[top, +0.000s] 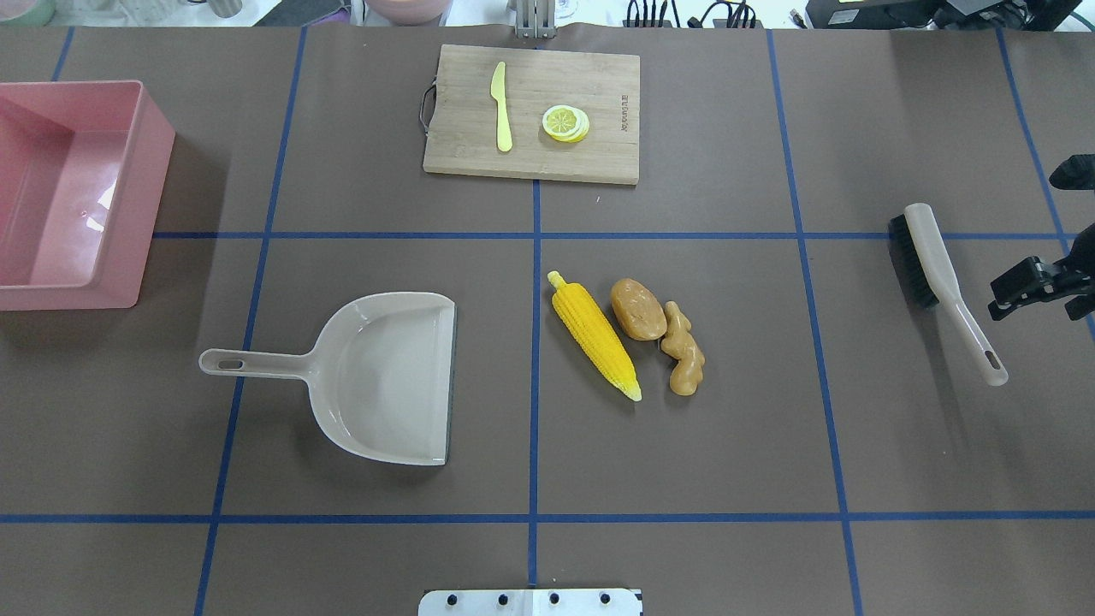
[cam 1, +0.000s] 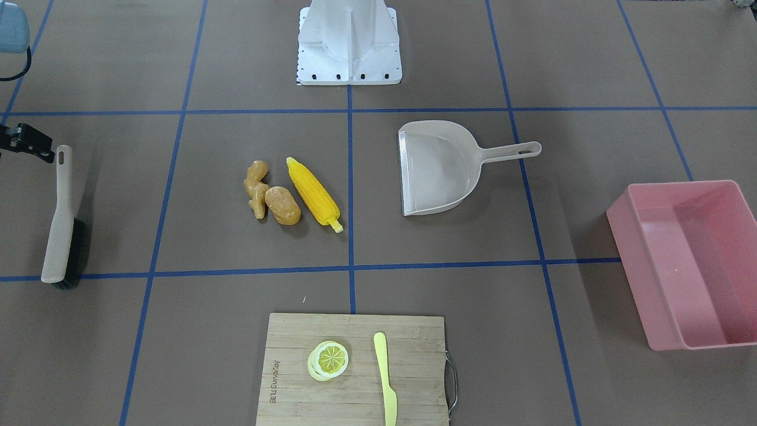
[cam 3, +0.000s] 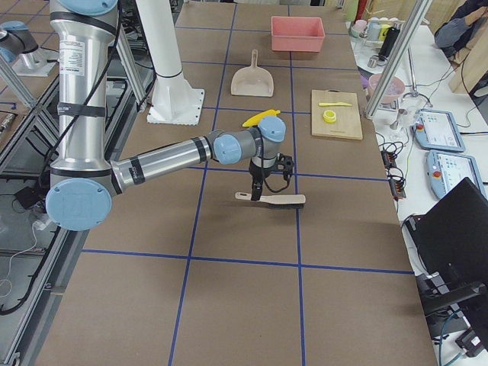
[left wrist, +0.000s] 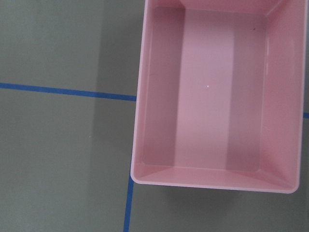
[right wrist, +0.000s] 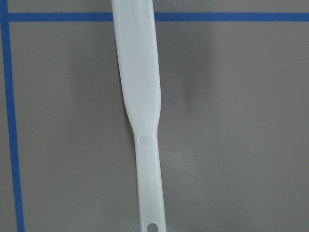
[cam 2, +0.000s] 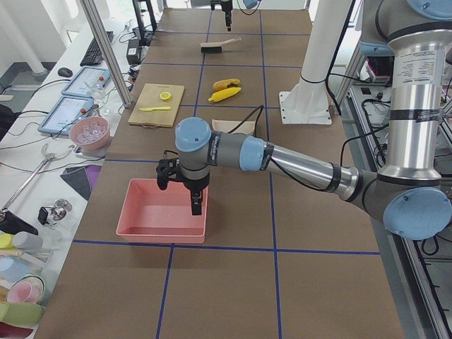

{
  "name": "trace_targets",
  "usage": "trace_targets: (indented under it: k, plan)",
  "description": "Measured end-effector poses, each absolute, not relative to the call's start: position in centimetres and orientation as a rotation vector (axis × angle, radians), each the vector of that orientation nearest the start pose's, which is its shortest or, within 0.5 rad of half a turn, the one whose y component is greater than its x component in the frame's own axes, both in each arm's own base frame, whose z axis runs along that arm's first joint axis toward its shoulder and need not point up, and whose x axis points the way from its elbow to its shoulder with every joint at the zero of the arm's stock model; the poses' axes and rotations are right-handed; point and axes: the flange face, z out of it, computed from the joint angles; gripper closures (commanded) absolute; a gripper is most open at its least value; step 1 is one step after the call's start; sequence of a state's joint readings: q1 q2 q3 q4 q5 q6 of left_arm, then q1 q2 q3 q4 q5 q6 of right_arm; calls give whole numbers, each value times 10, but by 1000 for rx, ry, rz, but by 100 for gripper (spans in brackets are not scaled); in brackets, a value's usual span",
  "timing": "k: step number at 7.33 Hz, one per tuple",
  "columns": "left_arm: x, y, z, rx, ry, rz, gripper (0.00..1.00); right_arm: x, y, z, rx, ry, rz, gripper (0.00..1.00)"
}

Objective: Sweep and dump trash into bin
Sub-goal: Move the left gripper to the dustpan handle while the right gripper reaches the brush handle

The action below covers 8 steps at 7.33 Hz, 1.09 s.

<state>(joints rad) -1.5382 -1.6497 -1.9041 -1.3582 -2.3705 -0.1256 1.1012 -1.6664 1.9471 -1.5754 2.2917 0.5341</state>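
Note:
My right gripper is going to close on the handle of the white brush, near the handle's end (cam 1: 64, 160) (right wrist: 151, 209), away from the bristles.
The trash lies together mid-table: a yellow corn cob (cam 1: 313, 192) (top: 594, 335), a brown potato (cam 1: 282, 205) (top: 638, 309) and a tan ginger root (cam 1: 256, 188) (top: 683, 359). The pink bin (cam 1: 633, 266) (top: 141, 197) (left wrist: 159, 96) stands empty at the robot's far left. My left gripper (cam 2: 195, 206) hangs over the bin's near edge; it is open. My right gripper (top: 1026, 287) (cam 1: 29, 145) hovers by the handle of the white brush (top: 932, 257) (right wrist: 140, 82), cut off by the frame edge; its jaws are open.
A white dustpan (cam 1: 437, 165) (top: 385, 376) lies between trash and bin, its mouth toward the trash. A wooden cutting board (cam 1: 355, 390) (top: 599, 85) with a lemon slice (cam 1: 327, 359) and a pale yellow knife (cam 1: 384, 373) lies at the far side.

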Motion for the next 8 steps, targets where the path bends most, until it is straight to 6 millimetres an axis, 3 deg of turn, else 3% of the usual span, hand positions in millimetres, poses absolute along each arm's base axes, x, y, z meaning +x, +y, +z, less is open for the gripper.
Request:
trace_targets:
  k: [1,3,5,8]
  plan:
    - [-23,-521,446,185,807,111,0,-146,-419,533,-96,-764,-34,0]
    - [41,-536,394,253,815,311,0,-151,-394,553,-63,-781,-22,0]
    - [116,-522,360,264,840,476,0,-159,-390,558,-61,-784,-30,0]
    - [217,-490,306,275,742,661,0,-180,-404,556,-59,-788,-53,0]
